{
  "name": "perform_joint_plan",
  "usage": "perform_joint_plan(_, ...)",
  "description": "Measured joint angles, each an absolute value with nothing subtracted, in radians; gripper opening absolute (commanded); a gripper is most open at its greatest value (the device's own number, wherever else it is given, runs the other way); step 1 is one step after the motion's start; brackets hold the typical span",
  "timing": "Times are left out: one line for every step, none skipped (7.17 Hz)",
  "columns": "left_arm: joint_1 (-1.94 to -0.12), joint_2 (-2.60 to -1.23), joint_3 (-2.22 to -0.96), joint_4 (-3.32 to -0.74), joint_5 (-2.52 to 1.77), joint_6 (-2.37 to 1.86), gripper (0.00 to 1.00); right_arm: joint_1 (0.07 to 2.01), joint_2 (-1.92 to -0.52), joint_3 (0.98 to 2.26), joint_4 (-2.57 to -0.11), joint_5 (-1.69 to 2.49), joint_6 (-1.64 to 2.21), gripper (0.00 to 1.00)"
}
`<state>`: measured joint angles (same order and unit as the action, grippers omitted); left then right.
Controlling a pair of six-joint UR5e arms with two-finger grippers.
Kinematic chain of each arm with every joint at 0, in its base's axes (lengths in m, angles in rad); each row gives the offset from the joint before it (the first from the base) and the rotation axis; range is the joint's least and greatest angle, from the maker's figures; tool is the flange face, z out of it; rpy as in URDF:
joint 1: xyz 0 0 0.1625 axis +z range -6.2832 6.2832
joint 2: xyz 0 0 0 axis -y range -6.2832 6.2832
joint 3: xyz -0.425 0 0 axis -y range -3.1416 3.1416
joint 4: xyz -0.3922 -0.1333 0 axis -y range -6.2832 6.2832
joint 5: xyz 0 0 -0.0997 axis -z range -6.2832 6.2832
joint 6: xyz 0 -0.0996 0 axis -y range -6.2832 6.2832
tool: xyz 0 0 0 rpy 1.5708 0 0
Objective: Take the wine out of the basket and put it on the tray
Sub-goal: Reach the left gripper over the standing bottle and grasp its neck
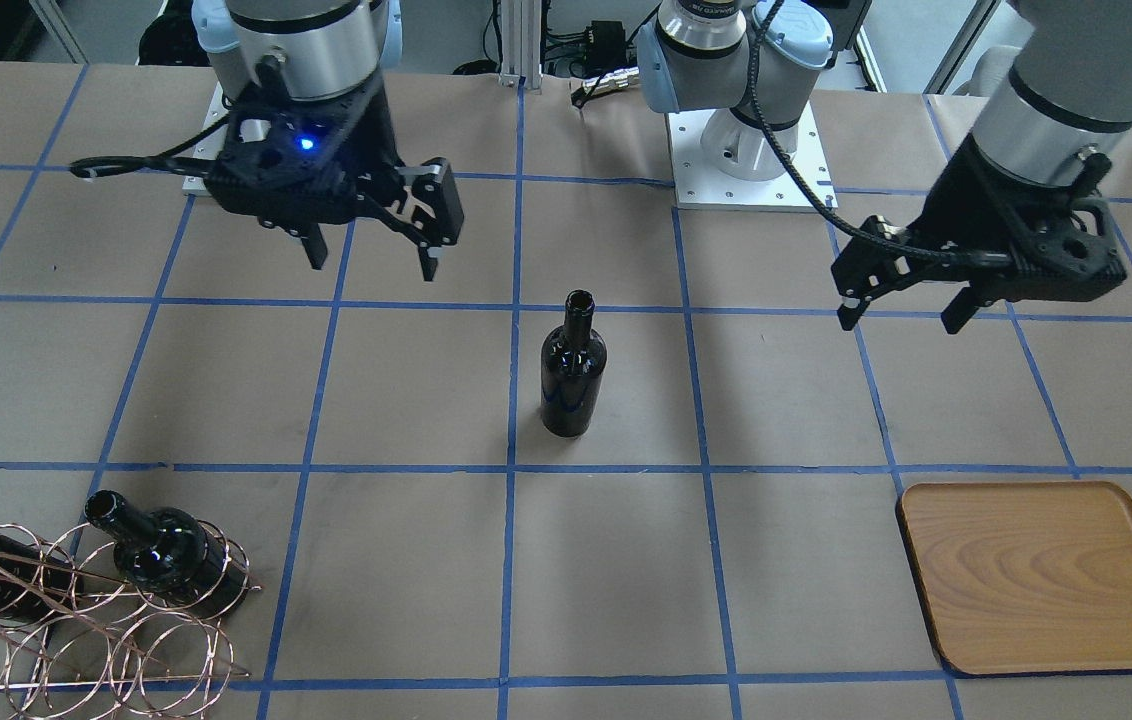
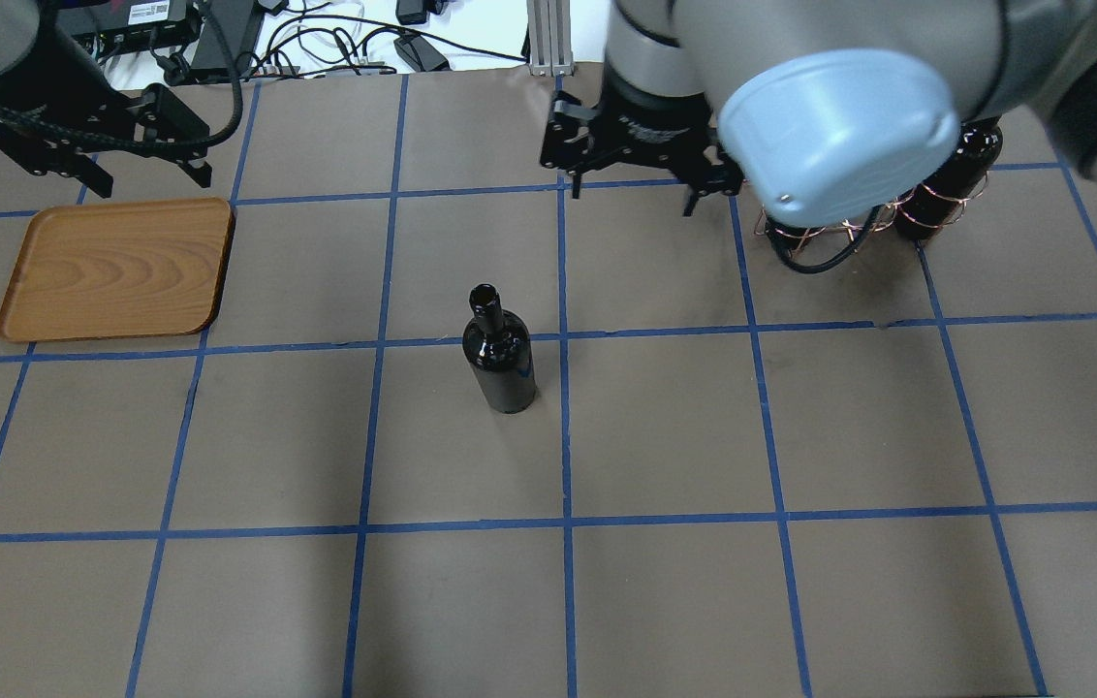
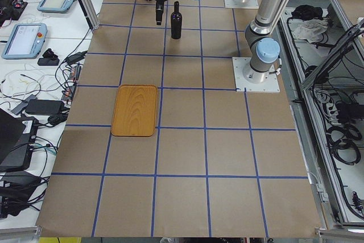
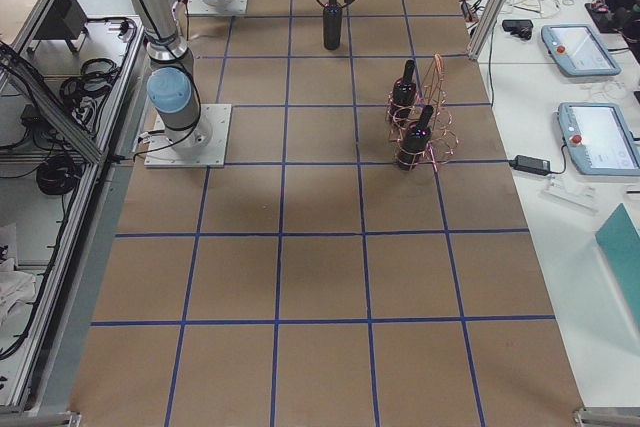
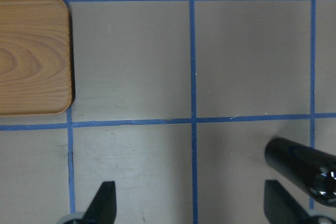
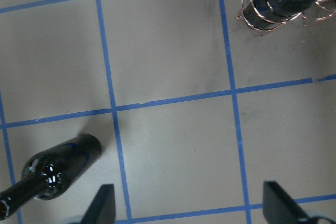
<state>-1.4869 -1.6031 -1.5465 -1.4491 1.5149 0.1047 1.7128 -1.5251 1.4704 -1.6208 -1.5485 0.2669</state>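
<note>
Next, my left gripper goes to the standing black wine bottle's neck [image 1: 577, 328], above its wide body, and closes there.
One black wine bottle [image 1: 574, 370] stands upright on the table's middle, also seen from overhead [image 2: 500, 359]. Two more bottles [image 1: 161, 550] lie in the copper wire basket [image 1: 76, 620], which the right arm partly hides from overhead [image 2: 839, 228]. The wooden tray [image 1: 1046, 580] lies empty on the robot's left [image 2: 117, 269]. My left gripper [image 1: 901, 318] is open and empty, hovering between tray and standing bottle [image 5: 304, 171]. My right gripper [image 1: 371, 262] is open and empty, between the standing bottle [image 6: 58, 171] and the basket [image 6: 273, 3].
The table is brown paper with a blue tape grid. The left arm's white base plate [image 1: 751, 150] sits at the robot's side of the table. Teach pendants [image 4: 585, 47] and cables lie on the benches beyond the table's front edge.
</note>
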Motion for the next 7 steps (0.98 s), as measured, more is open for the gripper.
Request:
perform_joint_plan(-1.564, -1.603, -1.546, -1.448, 1.516, 0.039, 1.00, 1.671, -1.541, 1.471, -1.600, -1.551, 0.196, 1.00)
perform_joint_plan(-1.644, -1.605, -1.547, -1.448, 1.516, -0.031, 1.00, 1.648, -1.550, 1.471, -1.597, -1.553, 0.140, 1.00)
perform_joint_plan(-1.725, -1.610, -1.549, -1.448, 1.517, -0.079, 1.00, 1.635, -1.557, 1.473, -1.612, -1.554, 0.098, 1.00)
perform_joint_plan(-1.794, -1.616, -1.560, -1.444, 1.517, -0.120, 1.00, 1.627, -1.563, 1.476, -1.639, -1.555, 0.078, 1.00)
perform_joint_plan(-1.851, -1.620, -1.589, -1.423, 1.516, -0.167, 1.00, 1.622, -1.565, 1.481, -1.659, -1.553, 0.067, 1.00)
perform_joint_plan(-1.883, -1.623, -1.628, -1.383, 1.513, -0.192, 1.00, 1.618, -1.567, 1.482, -1.666, -1.550, 0.061, 1.00)
perform_joint_plan(-1.897, -1.627, -1.665, -1.344, 1.512, -0.198, 1.00, 1.617, -1.567, 1.483, -1.664, -1.549, 0.058, 1.00)
